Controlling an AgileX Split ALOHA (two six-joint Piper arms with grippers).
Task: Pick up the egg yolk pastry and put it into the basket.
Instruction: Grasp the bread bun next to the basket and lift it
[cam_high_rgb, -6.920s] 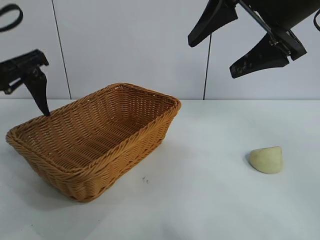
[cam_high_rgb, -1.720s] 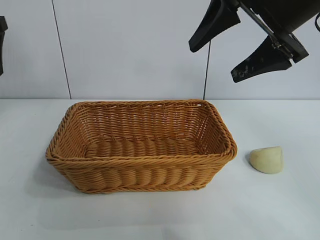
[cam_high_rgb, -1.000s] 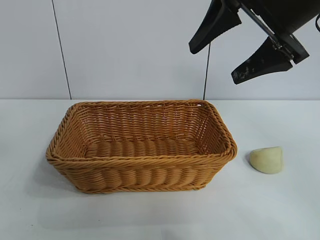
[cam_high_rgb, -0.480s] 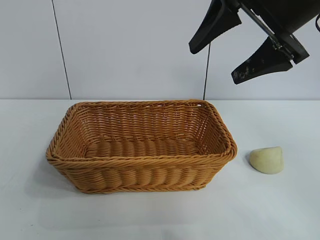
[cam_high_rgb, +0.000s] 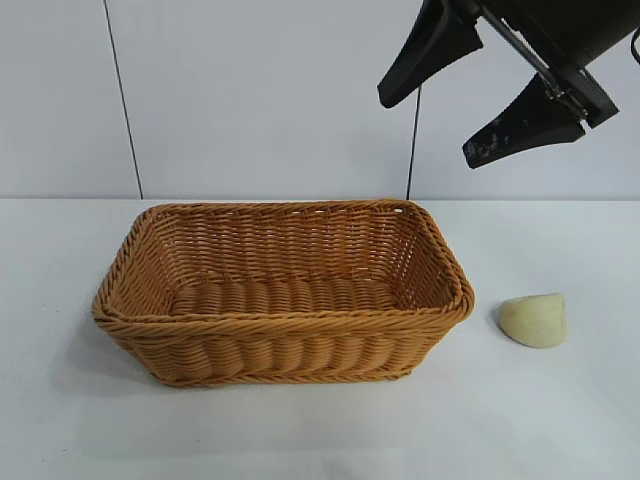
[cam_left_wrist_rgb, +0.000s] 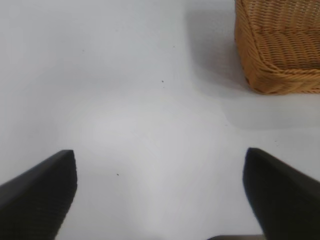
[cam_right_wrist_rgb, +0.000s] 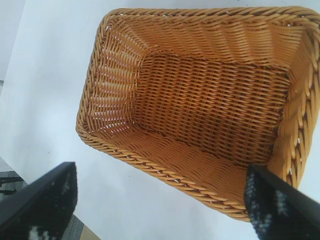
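The middle of the egg yolk pastry (cam_high_rgb: 535, 321) is beside the basket. My right gripper goes down to it next and closes there.
The orange-brown wicker basket (cam_high_rgb: 285, 290) stands on the white table in the exterior view, empty inside. To its right lies the pale yellow egg yolk pastry (cam_high_rgb: 534, 320), a small gap away from the basket's end. High above both, at the upper right, my right gripper (cam_high_rgb: 425, 125) hangs open with nothing between its fingers; its wrist view looks down into the basket (cam_right_wrist_rgb: 200, 100). My left gripper (cam_left_wrist_rgb: 160, 165) is out of the exterior view; in its own wrist view it stands open over bare table, with a corner of the basket (cam_left_wrist_rgb: 280, 45) off to one side.
A white wall with dark vertical seams (cam_high_rgb: 122, 100) rises behind the table. Bare white tabletop (cam_high_rgb: 300, 430) stretches in front of the basket and around the pastry. The table's edge (cam_right_wrist_rgb: 75, 227) shows in the right wrist view.
Over the last second nothing has visibly moved. Earlier the basket was turned and shifted to the middle, and the left gripper left the exterior view.
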